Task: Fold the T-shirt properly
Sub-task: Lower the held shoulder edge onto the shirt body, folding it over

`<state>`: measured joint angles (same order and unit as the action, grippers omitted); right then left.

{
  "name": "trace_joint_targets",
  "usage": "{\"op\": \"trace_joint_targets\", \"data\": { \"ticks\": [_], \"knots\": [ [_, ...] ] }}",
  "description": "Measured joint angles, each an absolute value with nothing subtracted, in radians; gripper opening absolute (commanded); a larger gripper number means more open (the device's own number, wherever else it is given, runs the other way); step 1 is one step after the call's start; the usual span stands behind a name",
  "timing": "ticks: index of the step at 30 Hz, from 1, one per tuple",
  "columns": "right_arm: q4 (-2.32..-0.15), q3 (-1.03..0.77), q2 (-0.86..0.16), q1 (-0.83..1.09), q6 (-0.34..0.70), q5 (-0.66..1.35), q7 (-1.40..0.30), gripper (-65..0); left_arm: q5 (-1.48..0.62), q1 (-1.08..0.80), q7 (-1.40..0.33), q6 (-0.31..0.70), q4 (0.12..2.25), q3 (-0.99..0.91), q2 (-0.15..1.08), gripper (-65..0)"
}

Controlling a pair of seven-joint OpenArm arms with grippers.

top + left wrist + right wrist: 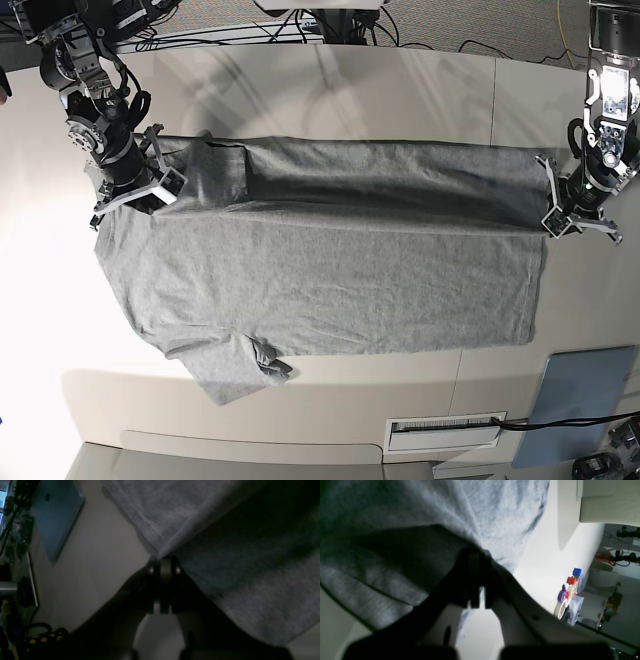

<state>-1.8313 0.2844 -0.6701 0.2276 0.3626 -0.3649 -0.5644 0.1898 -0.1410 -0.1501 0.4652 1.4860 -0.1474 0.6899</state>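
Observation:
The T-shirt's unfolded edge is lying well away from my arms, so next I take the folded band [520,182] with my left gripper and help drag the T-shirt closer first.
The heather-grey T-shirt [330,280] is held up between both grippers, its far part in shade behind the raised fold. One sleeve [235,370] points toward the near edge. My left gripper [551,212] is at the shirt's right far corner. In the left wrist view it [163,560] is shut on the fabric corner [200,530]. My right gripper [150,188] is at the shirt's left far corner by the shoulder. In the right wrist view it [476,553] is shut on a fold of the shirt [420,517]. No lettering shows.
A flat grey-blue pad [585,395] lies at the near right corner and also shows in the left wrist view [56,512]. Coloured blocks and a tape roll [570,590] sit beyond the right arm. Cables [350,25] run along the far edge. A white slotted plate [445,430] sits at the near edge.

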Motion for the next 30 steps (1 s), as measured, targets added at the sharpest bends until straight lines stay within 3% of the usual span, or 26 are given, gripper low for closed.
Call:
{"op": "trace_joint_targets", "data": {
  "ticks": [4, 7, 10, 12, 17, 19, 22, 23, 30],
  "knots": [
    [-1.831, 0.284, -0.670, 0.228, 0.363, -0.365, -0.565, -65.0, 0.159, -0.141, -0.150, 0.465, 1.486, -0.147, 0.690, -64.6],
    [-1.831, 0.284, -0.670, 0.227, 0.363, -0.365, -0.565, -63.2, 0.152, -0.140, -0.160, 0.464, 1.486, -0.147, 0.690, -48.8],
    [-1.831, 0.284, -0.670, 0.228, 0.362, -0.368, -0.572, -46.8, 0.154, -0.141, -0.165, 0.461, 1.486, -0.147, 0.690, -35.8],
    [-1.831, 0.284, -0.670, 0.227, 0.362, -0.368, -0.573, -39.8, 0.152, -0.140, -0.170, 0.461, 1.486, -0.147, 0.690, -33.2],
    [-1.831, 0.284, -0.670, 0.227, 0.323, -0.336, -0.626, -39.5, 0.062, -0.140, -0.257, 0.451, 1.486, -0.148, 0.695, -34.3],
    [-1.831, 0.284, -0.672, 0.228, 0.276, -0.270, -0.699, -42.3, -0.045, -0.141, -0.339, 0.449, 1.486, -0.148, 0.696, -42.3],
    [-1.831, 0.284, -0.673, 0.231, 0.252, -0.177, -0.733, -57.5, -0.197, -0.170, -0.393, 0.445, 1.486, -0.148, 0.696, -63.1],
    [-1.832, 0.284, -0.672, 0.237, 0.230, -0.165, -0.732, -62.9, -0.242, -0.186, -0.395, 0.445, 1.486, -0.148, 0.696, -65.0],
    [-1.823, 0.208, -0.556, 0.324, 0.187, -0.169, -0.699, -65.0, -0.391, -0.251, -0.395, 0.445, 1.485, -0.148, 0.632, -65.0]
  ]
}}
